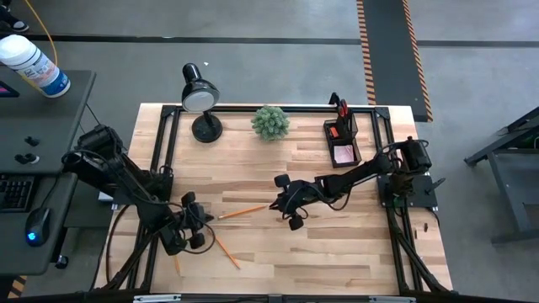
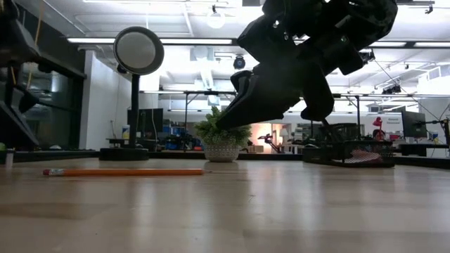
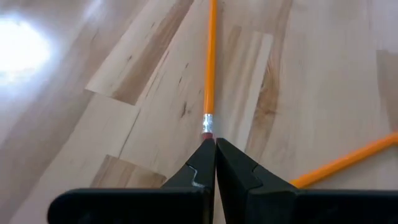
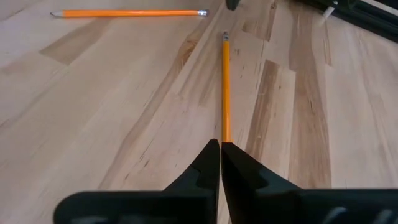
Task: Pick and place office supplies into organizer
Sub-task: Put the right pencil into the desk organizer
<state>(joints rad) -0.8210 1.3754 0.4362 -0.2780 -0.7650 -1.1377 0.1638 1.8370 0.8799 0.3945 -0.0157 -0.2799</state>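
Note:
My left gripper is closed short of the eraser on the pencil between my grippers. It should open, reach forward and close around that pencil's metal band (image 3: 208, 122).
An orange pencil (image 1: 243, 211) lies flat on the table, eraser end toward the left. My left gripper (image 1: 205, 220) is shut, and its tips (image 3: 215, 144) stand right at the pencil's eraser end (image 3: 208, 133). The right wrist view shows a small gap between that end and the left gripper. My right gripper (image 1: 274, 204) is shut too, over the pencil's pointed end (image 4: 226, 134). In the low view it (image 2: 219, 126) hangs above the pencil (image 2: 123, 171) without touching it. The black mesh organizer (image 1: 341, 139) stands far right, holding red-handled scissors (image 1: 343, 108) and a pink pad (image 1: 344, 154).
A second pencil (image 1: 226, 252) lies slanted near the table's near edge, just by my left gripper, and shows in the left wrist view (image 3: 345, 160). A third pencil (image 1: 176, 263) lies by the left frame. A black desk lamp (image 1: 200, 97) and a green plant (image 1: 270, 122) stand at the far edge.

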